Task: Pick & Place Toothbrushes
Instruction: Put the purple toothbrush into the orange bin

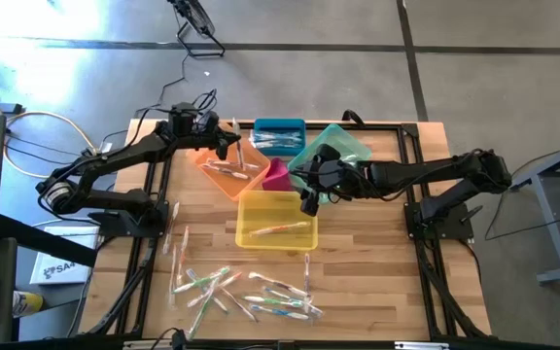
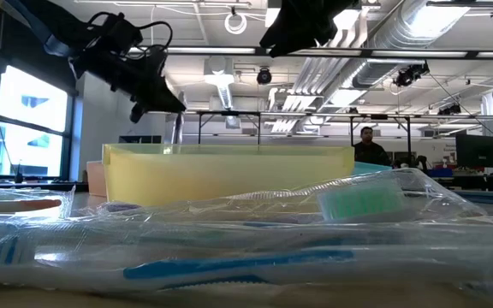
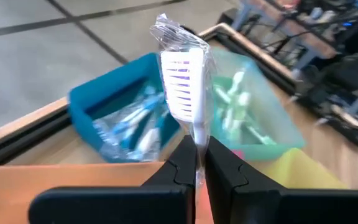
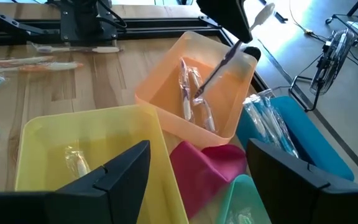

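Next, the left gripper releases the wrapped toothbrush in the far part of the orange bin (image 1: 228, 152), beyond the toothbrushes there.
My left gripper (image 3: 197, 148) hovers over the orange bin (image 1: 224, 173) at the far left of the bin cluster. It is shut on a clear-wrapped toothbrush (image 3: 182, 81) with a white, purple-striped head. My right gripper (image 4: 207, 177) stands open and holds nothing, above the place where the yellow bin (image 1: 275, 222) and pink bin (image 1: 278, 176) meet. The orange bin holds two toothbrushes (image 4: 188, 99) and the yellow bin holds one (image 1: 278, 229). Several loose wrapped toothbrushes (image 1: 246, 292) lie flat on the wood near the table's front edge. My left gripper pinches the wrapped toothbrush just below its head, at the neck (image 3: 196, 132), between its two fingers. The head and the wrapper's end stick out past the fingertips. The handle (image 4: 216, 71) slants down from the fingers over the orange bin. Whether its lower end touches anything I cannot tell.
A blue bin (image 1: 280, 134) and a green bin (image 1: 336, 148), each with toothbrushes inside, stand at the far side of the cluster. A black frame (image 1: 411, 165) runs around the tabletop. Bare wood lies between the yellow bin and the loose pile.
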Controlling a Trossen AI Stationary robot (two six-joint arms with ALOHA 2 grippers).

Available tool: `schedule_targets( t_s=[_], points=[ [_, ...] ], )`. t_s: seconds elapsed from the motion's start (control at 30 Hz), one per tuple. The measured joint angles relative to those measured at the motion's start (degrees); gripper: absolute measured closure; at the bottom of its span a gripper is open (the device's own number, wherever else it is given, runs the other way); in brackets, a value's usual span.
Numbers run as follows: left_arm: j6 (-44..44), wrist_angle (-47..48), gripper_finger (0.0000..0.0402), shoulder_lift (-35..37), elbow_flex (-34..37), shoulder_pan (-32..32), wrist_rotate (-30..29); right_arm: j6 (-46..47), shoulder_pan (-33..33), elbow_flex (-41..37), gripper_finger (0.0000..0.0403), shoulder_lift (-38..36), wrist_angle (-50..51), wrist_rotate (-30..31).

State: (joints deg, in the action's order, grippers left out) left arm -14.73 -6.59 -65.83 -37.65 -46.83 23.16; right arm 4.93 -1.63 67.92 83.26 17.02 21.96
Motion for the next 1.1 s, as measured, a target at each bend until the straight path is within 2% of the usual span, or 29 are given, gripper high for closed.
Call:
schedule_targets(
  t_s=[0.37,0.63,0.7,0.87,1.1],
  points=[
    [0.35,-2.48,0.0384,-0.03,3.42,0.34,-8.07,0.26,0.13,0.00,0.0145,0.02,-0.01,-0.02],
    [-7.62,-27.94,0.0396,-0.04,15.34,1.46,-11.16,2.77,0.13,0.00,0.0145,0.02,-0.03,-0.03],
    [-10.04,-31.17,0.0391,-0.03,17.84,1.46,-11.96,2.80,0.13,0.00,0.0145,0.02,-0.05,-0.03],
    [-14.31,-32.94,0.0381,-0.03,21.55,1.49,-13.66,2.80,0.13,0.00,0.0145,0.02,-0.05,-0.02],
    [-15.24,-34.00,0.0383,-0.03,21.92,1.49,-13.70,2.70,0.53,0.00,0.0145,0.04,-0.10,0.22]
  ],
)
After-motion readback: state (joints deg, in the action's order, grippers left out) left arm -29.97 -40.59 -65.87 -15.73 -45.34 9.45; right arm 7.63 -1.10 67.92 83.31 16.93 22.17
